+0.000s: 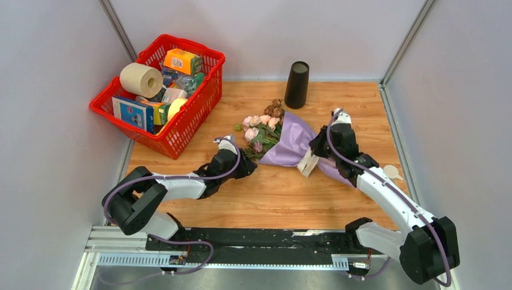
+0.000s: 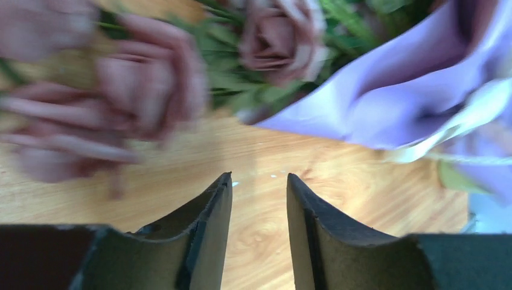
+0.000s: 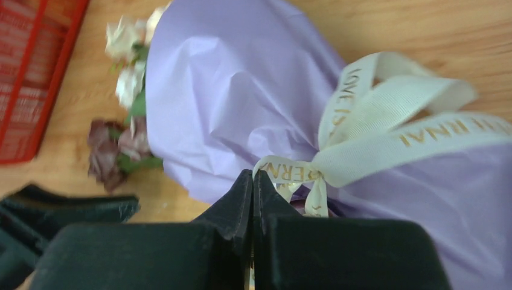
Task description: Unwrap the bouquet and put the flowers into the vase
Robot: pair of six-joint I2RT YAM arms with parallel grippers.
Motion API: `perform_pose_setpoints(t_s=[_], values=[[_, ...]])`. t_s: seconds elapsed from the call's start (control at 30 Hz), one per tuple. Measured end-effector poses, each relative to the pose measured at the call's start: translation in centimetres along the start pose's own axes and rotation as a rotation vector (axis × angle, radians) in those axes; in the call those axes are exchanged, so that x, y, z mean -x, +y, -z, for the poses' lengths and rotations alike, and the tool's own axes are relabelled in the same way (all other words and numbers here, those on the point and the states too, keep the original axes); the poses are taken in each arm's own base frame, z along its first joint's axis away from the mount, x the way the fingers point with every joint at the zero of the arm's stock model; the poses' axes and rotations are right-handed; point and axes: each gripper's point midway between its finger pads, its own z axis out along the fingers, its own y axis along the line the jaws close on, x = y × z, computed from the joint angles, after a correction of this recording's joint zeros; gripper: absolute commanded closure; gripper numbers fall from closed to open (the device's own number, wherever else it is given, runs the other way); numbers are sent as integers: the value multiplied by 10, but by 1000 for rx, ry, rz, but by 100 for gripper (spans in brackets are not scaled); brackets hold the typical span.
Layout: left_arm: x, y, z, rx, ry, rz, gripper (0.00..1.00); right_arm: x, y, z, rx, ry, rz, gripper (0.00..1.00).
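Observation:
I need to pinch the lilac paper's edge [image 1: 278,164] with my left gripper and steady it before my right gripper pulls, as the bouquet is free to slide along with the ribbon's knot.
The bouquet [image 1: 288,144] lies on the wooden table, its lilac paper [image 3: 229,90] tied with a cream ribbon [image 3: 386,139]. Its flowers [image 1: 261,127] point toward the red basket; pink and mauve roses [image 2: 284,39] fill the left wrist view. My right gripper [image 3: 253,174] is shut on a ribbon tail at the knot. My left gripper [image 2: 258,178] is open over bare wood just short of the flower heads, with nothing between its fingers. The black vase [image 1: 297,84] stands upright behind the bouquet near the back wall.
A red basket [image 1: 181,145] packed with groceries and a paper roll sits at the back left, close to the flower heads. Grey walls enclose the table on three sides. A small pale disc [image 1: 391,171] lies by the right arm.

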Motion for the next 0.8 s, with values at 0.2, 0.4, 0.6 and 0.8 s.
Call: perform_pose_setpoints(t_s=[0.2, 0.4, 0.6, 0.8], values=[[6, -38, 10, -116, -31, 47, 39, -59, 41, 12, 191, 157, -4, 100], [-4, -49, 14, -150, -28, 81, 33, -81, 79, 28, 326, 214, 6, 100], [-4, -33, 11, -74, -57, 94, 32, -82, 84, 31, 349, 206, -8, 100], [4, -22, 7, -10, -100, 92, 32, -92, 84, 33, 357, 222, -10, 100]])
